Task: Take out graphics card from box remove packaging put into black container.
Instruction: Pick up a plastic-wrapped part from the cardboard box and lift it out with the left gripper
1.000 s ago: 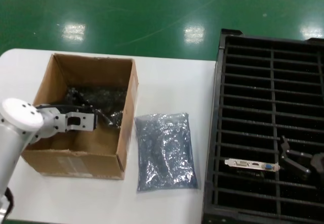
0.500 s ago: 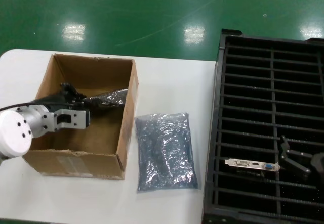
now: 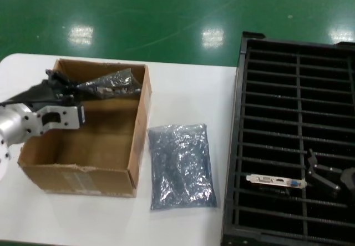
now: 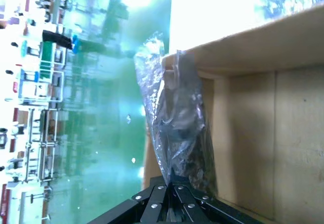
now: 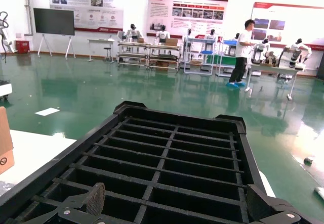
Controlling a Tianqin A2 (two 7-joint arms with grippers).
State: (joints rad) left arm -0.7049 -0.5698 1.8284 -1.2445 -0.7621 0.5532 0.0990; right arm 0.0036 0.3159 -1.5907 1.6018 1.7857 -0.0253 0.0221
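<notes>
The robot's right gripper needs to close on the loose end [image 3: 135, 85] of the grey antistatic bag, opposite the end that the left gripper holds.
My left gripper [image 3: 62, 85] is shut on one end of a grey antistatic bag [image 3: 108, 84] with a dark card inside. It holds the bag level above the far rim of the brown cardboard box [image 3: 89, 171]. The left wrist view shows the same bag [image 4: 177, 128] pinched between the jaws [image 4: 173, 183], beside the box wall [image 4: 263, 107]. A second bag [image 3: 180, 165] lies flat on the table right of the box. A bare graphics card [image 3: 275, 181] stands in a slot of the black container [image 3: 241, 118]. My right gripper [image 3: 324, 171] is open over the container [image 5: 167, 153], near that card.
The white table [image 3: 188, 90] carries the box, the loose bag and the container. The container takes up the right side as far as the table's edge. Green floor [image 3: 166, 13] lies beyond the table's far edge.
My left gripper has lifted the bag out of the box, up and toward its far left rim. The box floor now shows bare. The right arm has not moved.
</notes>
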